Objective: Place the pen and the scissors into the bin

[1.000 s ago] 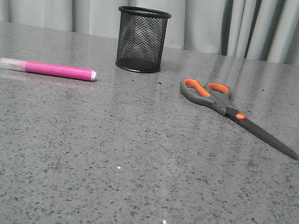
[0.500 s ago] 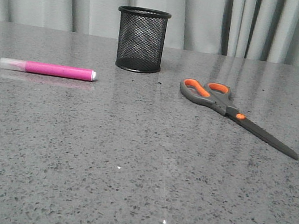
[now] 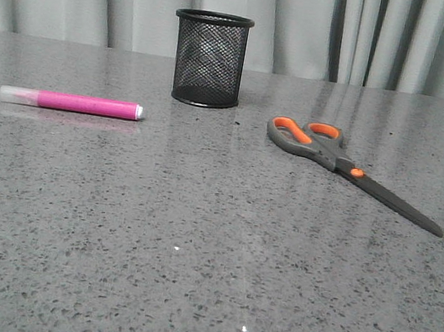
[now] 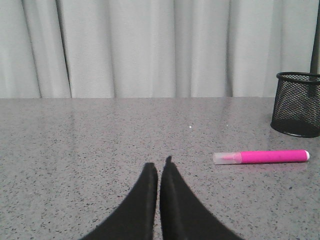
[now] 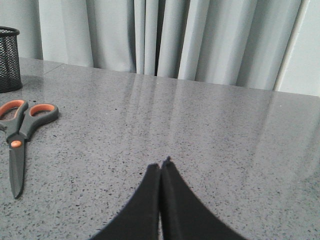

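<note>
I should bring my left gripper over to the pink pen and close it on the middle of its body (image 3: 82, 104) (image 4: 268, 157), between its clear cap and white end.
The pink pen (image 3: 72, 102) lies flat on the grey table at the left, clear cap pointing left. The black mesh bin (image 3: 209, 59) stands upright at the back centre. The scissors (image 3: 343, 165) lie flat at the right, orange-lined handles toward the bin, blades pointing right and toward me. No gripper shows in the front view. My left gripper (image 4: 159, 169) is shut and empty, low over the table, with the pen (image 4: 261, 157) and the bin (image 4: 297, 104) ahead of it to one side. My right gripper (image 5: 161, 165) is shut and empty, with the scissors (image 5: 20, 133) off to its side.
The grey speckled table (image 3: 209, 241) ends at pale grey curtains (image 3: 380, 39) hanging along its back edge. The bin's edge also shows in the right wrist view (image 5: 9, 59), beyond the scissors.
</note>
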### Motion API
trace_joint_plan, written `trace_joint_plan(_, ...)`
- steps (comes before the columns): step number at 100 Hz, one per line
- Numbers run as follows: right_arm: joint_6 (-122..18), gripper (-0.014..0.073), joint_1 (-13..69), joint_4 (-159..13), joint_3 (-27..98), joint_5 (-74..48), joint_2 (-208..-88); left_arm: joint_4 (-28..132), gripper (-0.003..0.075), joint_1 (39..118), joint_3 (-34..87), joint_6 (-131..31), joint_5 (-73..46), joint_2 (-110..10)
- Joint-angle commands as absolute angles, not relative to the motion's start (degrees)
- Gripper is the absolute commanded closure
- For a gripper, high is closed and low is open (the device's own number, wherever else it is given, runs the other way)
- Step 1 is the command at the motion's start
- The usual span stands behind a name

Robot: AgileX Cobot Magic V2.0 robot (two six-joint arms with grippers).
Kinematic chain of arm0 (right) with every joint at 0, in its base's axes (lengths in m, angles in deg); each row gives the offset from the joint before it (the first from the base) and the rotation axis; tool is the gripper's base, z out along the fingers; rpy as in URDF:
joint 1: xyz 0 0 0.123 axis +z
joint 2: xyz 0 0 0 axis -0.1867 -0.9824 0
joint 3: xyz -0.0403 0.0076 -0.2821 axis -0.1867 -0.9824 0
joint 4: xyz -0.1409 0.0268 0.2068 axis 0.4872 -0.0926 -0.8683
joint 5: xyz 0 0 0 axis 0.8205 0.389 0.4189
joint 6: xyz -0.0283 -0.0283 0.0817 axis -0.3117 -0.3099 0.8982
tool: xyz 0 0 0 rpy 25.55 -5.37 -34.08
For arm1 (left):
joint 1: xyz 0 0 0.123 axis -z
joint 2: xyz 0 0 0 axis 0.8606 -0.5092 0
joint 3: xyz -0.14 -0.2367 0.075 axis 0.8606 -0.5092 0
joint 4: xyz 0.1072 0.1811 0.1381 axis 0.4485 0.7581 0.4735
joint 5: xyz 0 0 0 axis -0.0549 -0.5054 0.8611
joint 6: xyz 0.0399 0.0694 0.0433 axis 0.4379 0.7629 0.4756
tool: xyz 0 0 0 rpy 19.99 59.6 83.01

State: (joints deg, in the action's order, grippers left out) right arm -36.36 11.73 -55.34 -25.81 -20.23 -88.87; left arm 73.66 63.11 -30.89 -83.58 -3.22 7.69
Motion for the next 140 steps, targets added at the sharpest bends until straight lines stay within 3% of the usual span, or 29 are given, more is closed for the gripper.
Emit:
trace_joint_plan(1, -36.52, 0.0662, 11.3, -54.75, -26.61, -24.95, -87.74, 73.01, 0.0739, 63.42, -33.36, -83.92, 1.16, 9.46)
trace_joint_plan(33, -36.52, 0.0662, 11.3, -55.94, -26.61, -25.95, -87.74, 66.46, 0.0739, 63.42, -33.36, -83.92, 1.16, 9.46)
trace_joint_plan(85, -36.52, 0.0662, 11.3, -85.15, -26.55, -28.38, -87.74, 40.31, 0.0739, 63.42, -32.99, -83.92, 1.58, 9.46)
trace_joint_plan(113, -36.52, 0.0641, 11.3, -85.05, -19.42, -20.52, -90.55, 41.56, 0.074, 63.42, -26.48, -83.92, -2.55, 8.07)
trace_joint_plan(140, -42.14, 0.0642, 11.3, -83.32, -4.37, -10.49, -109.41, 54.93, 0.0739, 63.42, -11.44, -83.92, -16.1, -7.18)
